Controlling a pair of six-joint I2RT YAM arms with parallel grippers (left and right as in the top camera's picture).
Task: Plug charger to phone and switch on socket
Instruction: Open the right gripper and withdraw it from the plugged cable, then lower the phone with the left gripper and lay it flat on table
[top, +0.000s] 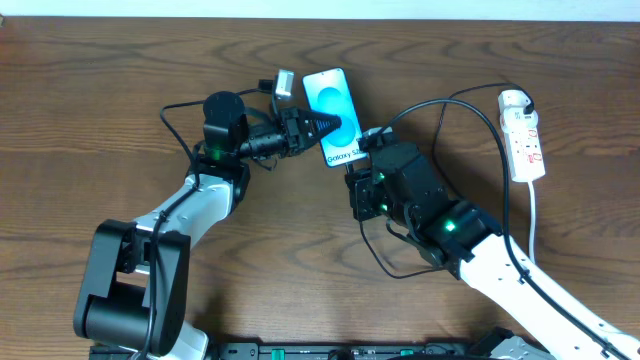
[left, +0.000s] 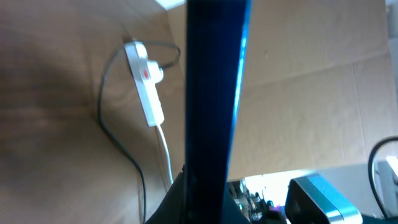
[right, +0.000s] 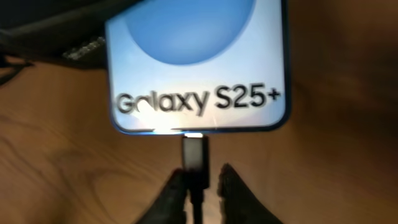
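Note:
My left gripper has the phone. It will let go of it on the wooden table (top: 343, 170) between the arms, just under its own bottom edge.
The phone (top: 325, 95) has a bright blue screen and is held off the table, tilted. My left gripper (top: 330, 125) is shut on its sides; in the left wrist view the phone (left: 217, 93) shows edge-on between the fingers (left: 205, 202). In the right wrist view the charger's black connector tip (right: 194, 149) sits at the middle of the phone's bottom edge (right: 196, 62). My right gripper (right: 204, 173) straddles the tip, slightly open, with a gap on the right side; it also shows in the overhead view (top: 358, 165). The black cable (top: 440, 105) runs to the white plug head (top: 513, 98) in the socket (top: 524, 135).
The socket's white cord (top: 533, 220) runs down the right side of the wooden table (top: 100, 100). The socket also shows in the left wrist view (left: 146, 81), with its cable looping beside it. The right arm (top: 500, 260) lies across the lower right.

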